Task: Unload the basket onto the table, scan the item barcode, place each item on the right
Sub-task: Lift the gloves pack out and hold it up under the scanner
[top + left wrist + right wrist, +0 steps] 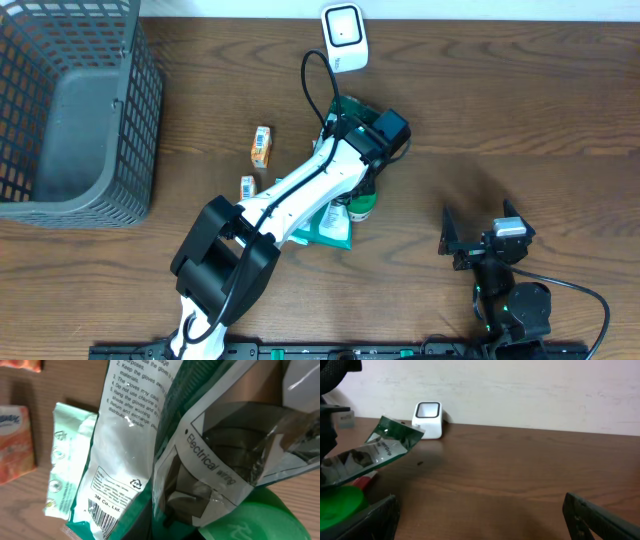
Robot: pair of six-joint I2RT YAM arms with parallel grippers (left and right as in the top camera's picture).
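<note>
My left gripper will let go of the glove packet on the table [322, 183] [165, 462] between the orange box and the green lid.
The item is a green and white plastic glove packet [348, 112], lifted off the table just below the white barcode scanner [344, 37]. My left gripper [383, 133] is shut on it. In the left wrist view the packet [200, 455] covers much of the frame, and the dark fingertips show at the bottom edge. Its barcode [102, 519] shows at the lower left. From the right wrist view, the packet [380, 450] hangs tilted, close to the scanner [428, 419]. My right gripper [478, 224] rests at the table's lower right, open and empty [480, 515].
A grey mesh basket [80, 110] stands at the far left. An orange box [261, 146] and a small carton [247, 186] lie left of the arm. A teal and white pack [330, 226] and a green lid [362, 206] sit under the left arm.
</note>
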